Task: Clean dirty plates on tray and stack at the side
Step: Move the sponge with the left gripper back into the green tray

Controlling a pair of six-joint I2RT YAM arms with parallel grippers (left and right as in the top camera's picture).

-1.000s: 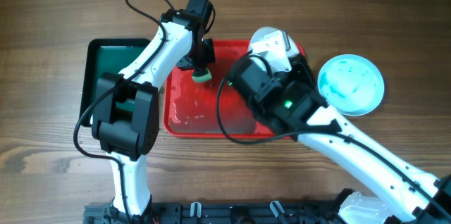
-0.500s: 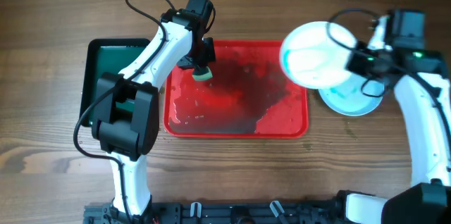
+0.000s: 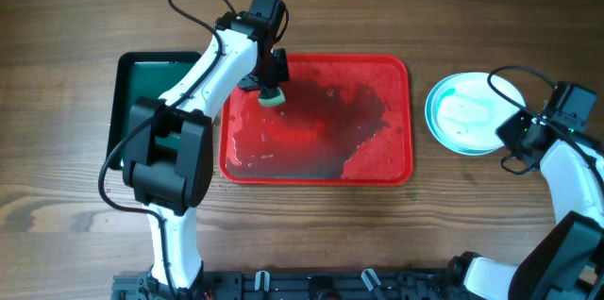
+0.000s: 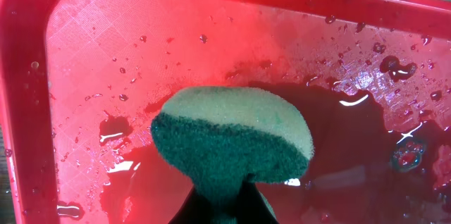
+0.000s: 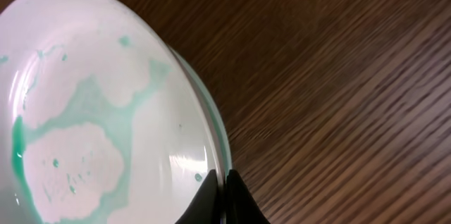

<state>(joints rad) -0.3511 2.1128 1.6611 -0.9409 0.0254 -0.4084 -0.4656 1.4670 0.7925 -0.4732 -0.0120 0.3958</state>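
Observation:
My left gripper is going to release the green-and-yellow sponge, setting it free near the middle of the smaller dark green tray (image 3: 167, 113).
The red tray (image 3: 377, 163) lies wet in the middle and holds no plates; it also fills the left wrist view (image 4: 91, 34). My left gripper (image 3: 271, 85) is shut on a green-and-yellow sponge (image 4: 232, 132), held just above the tray's far left part. The plates are stacked on the table to the right of the tray (image 3: 465, 111). The top one is white with green smears (image 5: 91, 111), and an aqua rim (image 5: 220, 134) shows beneath it. My right gripper (image 5: 227, 189) is pinched on the white plate's right rim (image 3: 508, 133).
A smaller dark green tray (image 3: 151, 78) lies left of the red tray, partly under my left arm. Puddles and drops of water cover the red tray's floor (image 4: 366, 97). Bare wooden table surrounds the plate stack.
My right arm carried the white plate from over the tray to the right and lowered it onto the aqua plate. My left arm and the sponge have not moved.

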